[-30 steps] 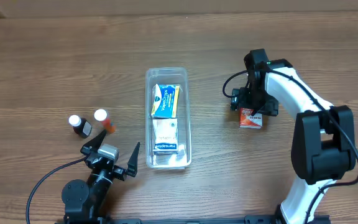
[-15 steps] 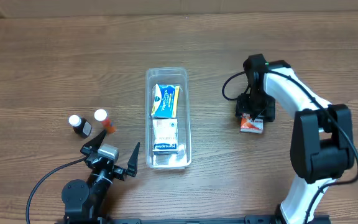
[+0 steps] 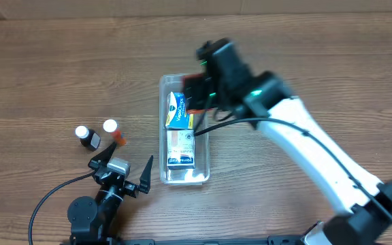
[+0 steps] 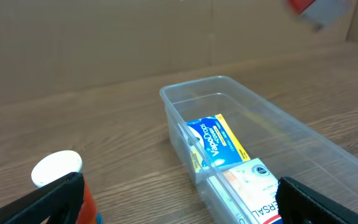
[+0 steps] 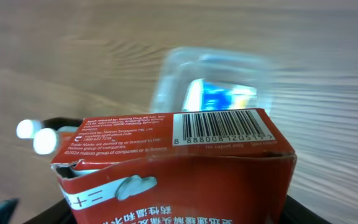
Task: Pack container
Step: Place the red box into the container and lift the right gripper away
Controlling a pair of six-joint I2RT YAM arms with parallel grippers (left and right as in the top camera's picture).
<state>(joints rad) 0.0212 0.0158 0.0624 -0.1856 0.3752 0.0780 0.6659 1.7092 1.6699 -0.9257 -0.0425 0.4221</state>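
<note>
The white cap of the dark bottle (image 3: pixel 82 131), the bottle farther from the bin, will be grasped by my left gripper.
The container (image 3: pixel 162 136) is a clear, long plastic bin in the middle of the table, also in the left wrist view (image 4: pixel 191 87) and blurred in the right wrist view (image 5: pixel 166 68). Inside lie a blue-and-yellow box (image 3: pixel 179 112) and a white box (image 3: pixel 181 148). My right gripper (image 3: pixel 197 101) hangs over the bin's far end, shut on a red carton (image 5: pixel 179 168) with a barcode. That carton shows as a blur at the top right of the left wrist view (image 4: pixel 316 9). My left gripper (image 3: pixel 122 170) rests open near the front edge, left of the bin.
Two white-capped bottles (image 3: pixel 82 133) (image 3: pixel 110 126) stand left of the bin, close to my left gripper; one cap (image 4: pixel 56 169) is by its left finger. The right arm (image 3: pixel 305 150) stretches diagonally across the table from the front right.
My right gripper shut on the red carton at the right of the table, lifted it, and swung left over the container's far end. The left arm has not moved.
</note>
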